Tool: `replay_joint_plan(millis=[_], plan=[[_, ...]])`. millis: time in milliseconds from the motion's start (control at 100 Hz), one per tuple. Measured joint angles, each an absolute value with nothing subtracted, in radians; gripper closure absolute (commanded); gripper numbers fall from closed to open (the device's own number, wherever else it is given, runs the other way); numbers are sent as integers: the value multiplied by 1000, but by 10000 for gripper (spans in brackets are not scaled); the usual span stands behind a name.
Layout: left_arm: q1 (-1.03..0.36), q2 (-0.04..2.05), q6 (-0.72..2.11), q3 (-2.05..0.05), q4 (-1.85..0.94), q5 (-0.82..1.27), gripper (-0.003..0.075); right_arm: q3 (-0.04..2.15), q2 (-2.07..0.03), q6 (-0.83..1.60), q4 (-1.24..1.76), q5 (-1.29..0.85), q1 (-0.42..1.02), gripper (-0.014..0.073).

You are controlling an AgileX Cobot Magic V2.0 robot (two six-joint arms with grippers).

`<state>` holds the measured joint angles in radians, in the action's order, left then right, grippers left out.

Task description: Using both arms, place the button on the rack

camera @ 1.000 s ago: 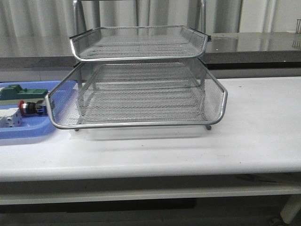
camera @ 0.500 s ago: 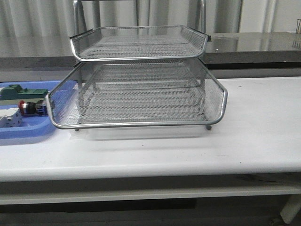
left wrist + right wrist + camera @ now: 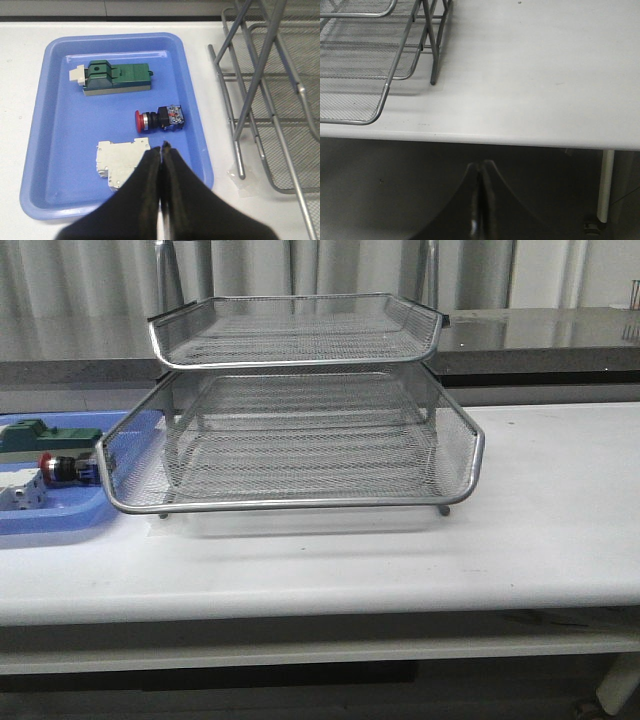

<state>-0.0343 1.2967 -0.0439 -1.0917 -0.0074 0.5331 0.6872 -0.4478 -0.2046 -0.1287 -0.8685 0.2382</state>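
Next, the robot's left gripper will move to the button's black middle (image 3: 68, 469) (image 3: 156, 120), between its red cap and its end with the silver metal contacts, and close there.
The button (image 3: 159, 119) with its red cap lies on its side in the blue tray (image 3: 55, 120), also seen at the table's left in the front view as the button (image 3: 64, 469). My left gripper (image 3: 162, 146) hovers high above the tray, well away from the button, shut, with nothing between its fingers. The silver wire rack (image 3: 300, 430) stands mid-table; its legs and mesh (image 3: 270, 100) show beside the tray. My right gripper (image 3: 481, 162) is shut and empty, hanging above and in front of the table's edge, to the right of the rack's corner (image 3: 375, 65).
In the blue tray, a green block (image 3: 112, 77) lies beyond the button and a white block (image 3: 120, 161) sits partly under my left fingers. A grey counter (image 3: 560, 335) runs behind the table. A table leg (image 3: 605, 185) stands at the right.
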Motion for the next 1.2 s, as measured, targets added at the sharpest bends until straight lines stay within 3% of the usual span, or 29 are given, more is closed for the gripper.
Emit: replay_joint_plan(millis=[330,420,520,640,740,1000,1200], plan=[[-34,1495,7,-1294,44,667,738,687,-448,-205,-129,-868,238,662],[-34,1502,26,-1307,46,680,706,687,-448,-205,-129,-868,238,662],[-34,1502,46,-1314,48,685,561,687,-448,-205,-129,-868,238,662],[-34,1502,52,-1315,55,701,293,687,-448,-205,-129,-868,238,662],[-34,1502,52,-1315,57,717,167,687,-448,-205,-129,-868,238,662],[-34,1502,53,-1315,53,720,230,687,-448,-205,-129,-868,238,662],[-34,1502,96,-1315,53,694,226,687,-448,-205,-129,-868,238,662]])
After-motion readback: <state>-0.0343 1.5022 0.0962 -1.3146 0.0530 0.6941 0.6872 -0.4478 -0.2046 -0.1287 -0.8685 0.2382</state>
